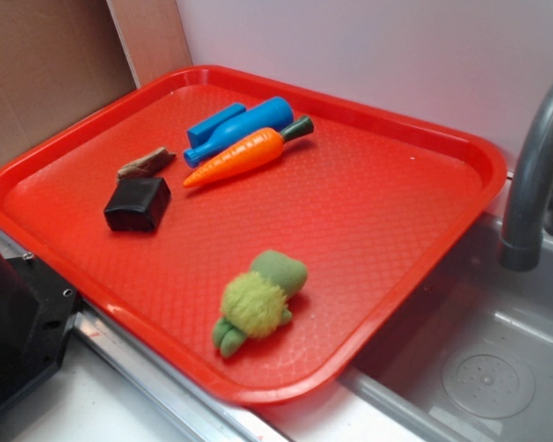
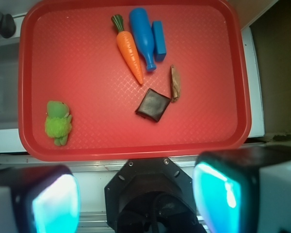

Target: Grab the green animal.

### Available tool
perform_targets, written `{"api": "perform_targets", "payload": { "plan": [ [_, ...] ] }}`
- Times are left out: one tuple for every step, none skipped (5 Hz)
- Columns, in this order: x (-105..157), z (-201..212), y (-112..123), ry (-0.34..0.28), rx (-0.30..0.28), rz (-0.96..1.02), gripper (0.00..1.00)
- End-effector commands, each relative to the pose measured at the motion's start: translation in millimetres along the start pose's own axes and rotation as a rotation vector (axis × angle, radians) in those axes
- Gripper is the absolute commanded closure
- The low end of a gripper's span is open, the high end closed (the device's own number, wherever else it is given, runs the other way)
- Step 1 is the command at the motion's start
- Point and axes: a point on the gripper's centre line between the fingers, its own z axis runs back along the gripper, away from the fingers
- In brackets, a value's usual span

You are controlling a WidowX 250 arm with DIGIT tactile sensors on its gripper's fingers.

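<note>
The olive head [image 1: 279, 271] [image 2: 57, 109] of the green animal will be held by my gripper as I close it with one finger on each side of that head.
The green animal [image 1: 261, 297] is a fuzzy yellow-green plush with a darker olive head and feet. It lies on the red tray [image 1: 378, 221] near the tray's front edge. In the wrist view the green animal [image 2: 57, 122] sits at the tray's lower left. My gripper [image 2: 136, 200] hangs high above the near side of the tray [image 2: 77, 63], far from the toy. It is open, its two cyan-padded fingers [image 2: 54, 204] wide apart with nothing between them. The gripper does not show in the exterior view.
On the tray lie an orange carrot [image 1: 244, 154], a blue bottle [image 1: 244, 126], a blue block [image 1: 210, 124], a black block [image 1: 137, 203] and a brown piece [image 1: 146, 163]. A sink basin [image 1: 484, 368] with a grey faucet [image 1: 533, 175] is right of the tray. The robot's black base [image 1: 18, 322] sits at left.
</note>
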Motion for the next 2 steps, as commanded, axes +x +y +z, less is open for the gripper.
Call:
{"api": "perform_targets", "payload": {
  "plan": [
    [0.0, 0.0, 0.0, 0.000, 0.000, 0.000, 0.00],
    [18.7, -52.9, -32.1, 0.029, 0.045, 0.023, 0.00]
  ]
}}
